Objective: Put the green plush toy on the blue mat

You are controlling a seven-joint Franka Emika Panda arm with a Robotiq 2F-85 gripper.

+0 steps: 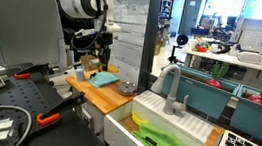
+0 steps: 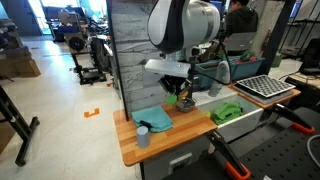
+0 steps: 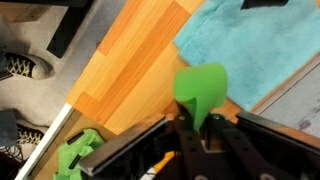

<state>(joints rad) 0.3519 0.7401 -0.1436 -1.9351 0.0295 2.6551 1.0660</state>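
Note:
The robot's gripper will release the orange toy carrot with the green top, now hanging over the wooden counter, near the middle of the blue mat (image 1: pixel 102 79) (image 3: pixel 238 74) on the wooden counter.
In the wrist view my gripper (image 3: pixel 198 122) is shut on the orange toy carrot with the green top, which sticks out from between the fingers. It hangs over the wooden counter (image 3: pixel 130 70), just short of the near edge of the blue mat (image 3: pixel 245 40). In both exterior views the gripper (image 1: pixel 99 65) (image 2: pixel 181 96) hangs low over the counter next to the teal-blue mat (image 1: pixel 103 79) (image 2: pixel 155 118). The toy can be made out there too.
A small grey pot (image 1: pixel 126 87) (image 2: pixel 143 135) stands on the counter by the mat. A white sink (image 1: pixel 124 133) with a faucet (image 1: pixel 172 88) holds a bright green cloth (image 1: pixel 168 143) (image 2: pixel 228 112) (image 3: pixel 75 155). A grey panel wall (image 2: pixel 130 50) stands behind the counter.

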